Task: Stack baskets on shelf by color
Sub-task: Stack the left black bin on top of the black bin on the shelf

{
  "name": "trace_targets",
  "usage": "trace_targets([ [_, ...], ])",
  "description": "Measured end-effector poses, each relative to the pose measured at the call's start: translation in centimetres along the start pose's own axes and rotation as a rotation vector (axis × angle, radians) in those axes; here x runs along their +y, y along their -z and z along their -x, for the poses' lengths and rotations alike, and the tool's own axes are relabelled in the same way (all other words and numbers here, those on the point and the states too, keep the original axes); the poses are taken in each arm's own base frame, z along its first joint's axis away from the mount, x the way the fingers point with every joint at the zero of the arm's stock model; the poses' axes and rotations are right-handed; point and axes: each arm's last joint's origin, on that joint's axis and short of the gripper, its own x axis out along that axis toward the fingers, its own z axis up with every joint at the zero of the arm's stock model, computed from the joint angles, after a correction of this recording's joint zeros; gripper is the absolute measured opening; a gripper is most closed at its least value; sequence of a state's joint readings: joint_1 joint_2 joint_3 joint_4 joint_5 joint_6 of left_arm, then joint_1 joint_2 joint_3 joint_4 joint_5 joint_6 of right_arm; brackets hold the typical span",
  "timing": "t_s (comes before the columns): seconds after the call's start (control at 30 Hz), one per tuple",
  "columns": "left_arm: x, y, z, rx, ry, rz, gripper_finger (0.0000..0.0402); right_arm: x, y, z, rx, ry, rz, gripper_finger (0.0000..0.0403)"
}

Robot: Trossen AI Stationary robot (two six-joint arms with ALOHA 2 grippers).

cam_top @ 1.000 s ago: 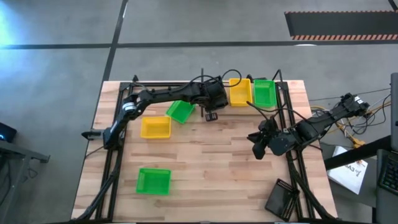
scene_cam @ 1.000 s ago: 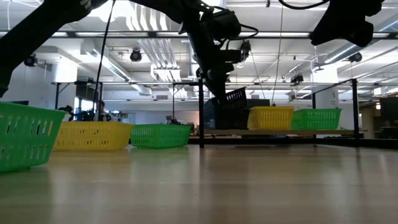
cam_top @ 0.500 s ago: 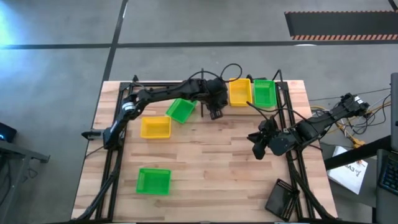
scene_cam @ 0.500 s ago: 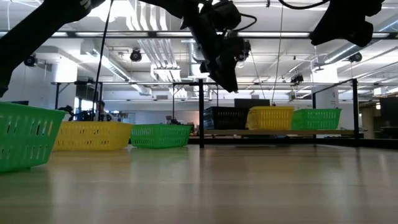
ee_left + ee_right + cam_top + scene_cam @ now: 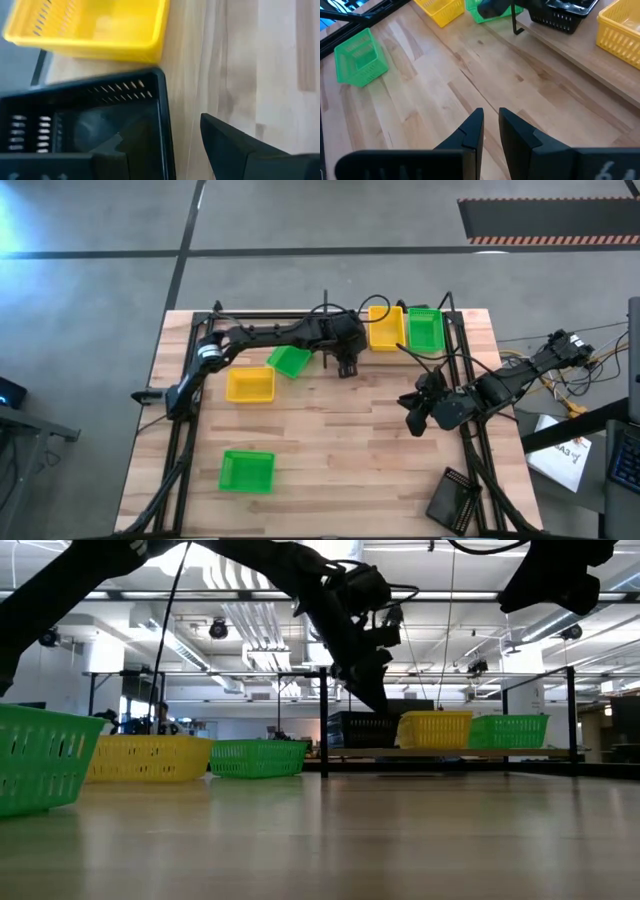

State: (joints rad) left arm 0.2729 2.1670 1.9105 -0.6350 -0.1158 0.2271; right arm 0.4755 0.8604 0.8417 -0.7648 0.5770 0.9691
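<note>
Next, my left gripper takes the black basket's side (image 5: 167,122) and straightens it before getting another basket, as the black basket's rim slants away from the yellow basket.
The black basket (image 5: 85,125) sits level on the shelf (image 5: 450,752) beside a yellow basket (image 5: 90,25) and a green one (image 5: 425,330). My left gripper (image 5: 165,160) is open just above the black basket (image 5: 365,728), with one finger over its inside and the other (image 5: 240,150) outside its side wall. In the high view the left arm hides this basket. My right gripper (image 5: 490,125) waits above the table's right side (image 5: 415,415), shut but for a thin gap and holding nothing. My left gripper straddles the black basket's side wall (image 5: 165,115) from above. I cannot tell whether either finger touches it. The basket rests on the shelf board on its own bottom.
On the tabletop lie a turned green basket (image 5: 290,360), a yellow basket (image 5: 250,384) and another green basket (image 5: 247,471). A black basket stack (image 5: 450,500) sits at the near right corner. Black shelf posts (image 5: 323,720) stand by the black basket. Bare wood (image 5: 350,450) fills the table's middle.
A second ago my left gripper held the black basket tilted above the shelf. It has let go, and the basket now sits level on the board. The gripper rose clear, then came down a little over the basket.
</note>
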Motion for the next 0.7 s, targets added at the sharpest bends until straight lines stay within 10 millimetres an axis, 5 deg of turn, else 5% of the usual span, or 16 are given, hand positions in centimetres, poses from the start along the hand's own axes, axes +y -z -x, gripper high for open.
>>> trace_targets([
  [0.7,-0.16,0.96,-0.73,0.038,0.004,-0.132,0.0025,0.00,0.00,0.00,0.000,0.000,0.004,0.0052],
])
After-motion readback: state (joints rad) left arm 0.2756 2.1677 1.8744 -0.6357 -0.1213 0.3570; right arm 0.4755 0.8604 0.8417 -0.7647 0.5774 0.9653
